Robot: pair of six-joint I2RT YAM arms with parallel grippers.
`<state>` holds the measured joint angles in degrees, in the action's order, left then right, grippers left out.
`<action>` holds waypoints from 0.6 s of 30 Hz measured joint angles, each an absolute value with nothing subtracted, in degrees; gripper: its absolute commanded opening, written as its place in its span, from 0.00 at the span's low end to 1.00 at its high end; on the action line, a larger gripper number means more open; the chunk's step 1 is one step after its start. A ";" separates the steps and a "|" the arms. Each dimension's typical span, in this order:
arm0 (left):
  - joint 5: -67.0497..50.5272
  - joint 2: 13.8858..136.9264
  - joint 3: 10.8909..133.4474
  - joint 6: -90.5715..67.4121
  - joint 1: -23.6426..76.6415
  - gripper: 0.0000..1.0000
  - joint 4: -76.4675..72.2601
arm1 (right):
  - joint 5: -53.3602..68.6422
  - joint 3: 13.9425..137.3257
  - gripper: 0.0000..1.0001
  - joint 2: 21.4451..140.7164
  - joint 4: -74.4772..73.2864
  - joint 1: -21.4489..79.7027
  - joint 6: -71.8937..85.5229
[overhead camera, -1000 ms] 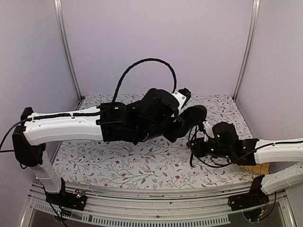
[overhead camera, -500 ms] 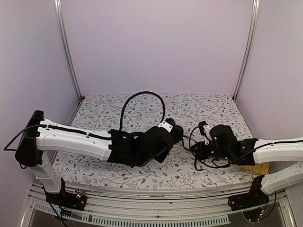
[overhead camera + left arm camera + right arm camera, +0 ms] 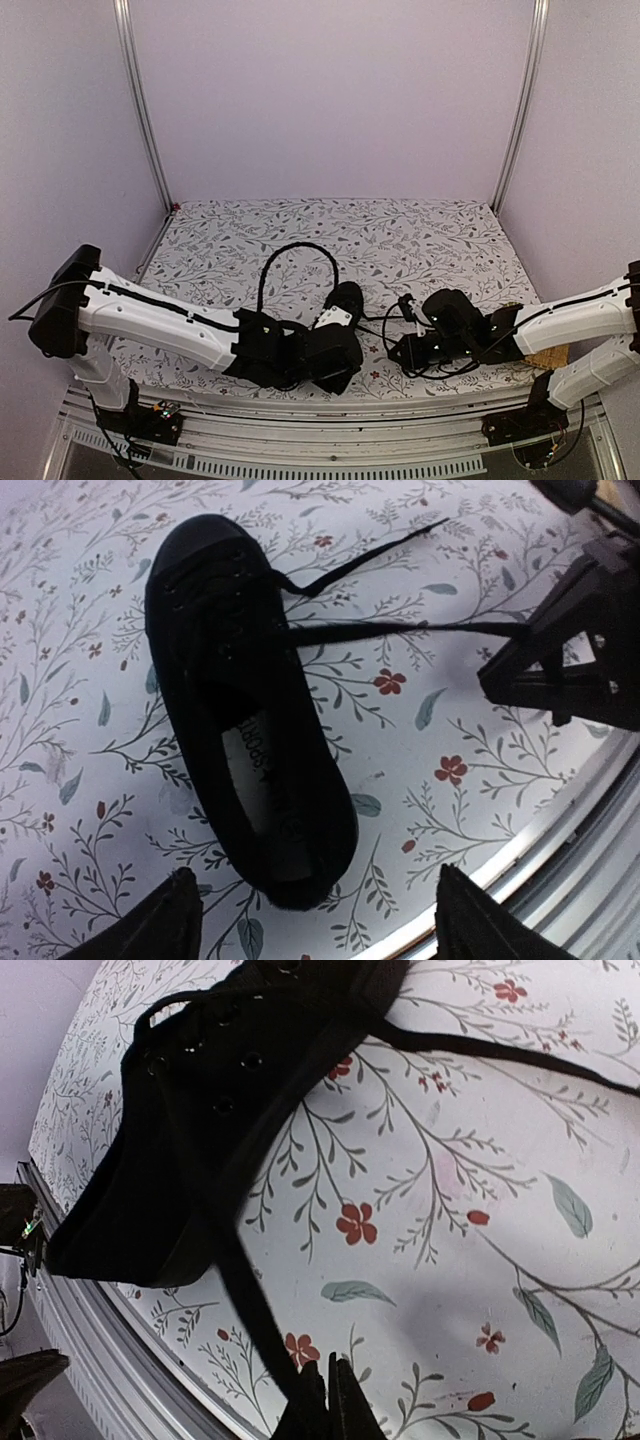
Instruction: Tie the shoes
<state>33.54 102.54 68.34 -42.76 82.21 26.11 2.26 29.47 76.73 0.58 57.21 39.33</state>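
Note:
I should next move my left gripper to the middle of the loose black lace (image 3: 381, 318) (image 3: 346, 573) beside the shoe's toe and close it there.
The black shoe (image 3: 240, 700) lies on the floral cloth with its toe away from my left gripper and its pale insole label showing. It also shows in the top view as the shoe (image 3: 347, 296). My left gripper (image 3: 320, 920) is open, one fingertip on each side just behind the heel, not touching it. One thin black lace (image 3: 400, 632) runs taut from the eyelets to my right gripper (image 3: 335, 1400), which is shut on it. A second lace (image 3: 500, 1050) lies loose on the cloth.
The metal front rail of the table (image 3: 570, 850) runs right behind the heel and close to both grippers. A tan flat object (image 3: 545, 358) lies under the right arm. Purple walls enclose the table at the back and sides.
The left arm came down from mid-air with the shoe, set it on the cloth near the front edge and opened its jaws. The right gripper followed down and left, still shut.

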 measured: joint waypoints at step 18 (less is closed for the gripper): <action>9.37 109.82 83.15 -16.56 64.75 0.57 15.94 | 5.30 20.29 0.02 72.36 6.37 58.15 45.52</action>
<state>9.37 109.82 83.15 -16.56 64.75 15.94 5.30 20.29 72.36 6.37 58.15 45.52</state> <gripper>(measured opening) 0.602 0.023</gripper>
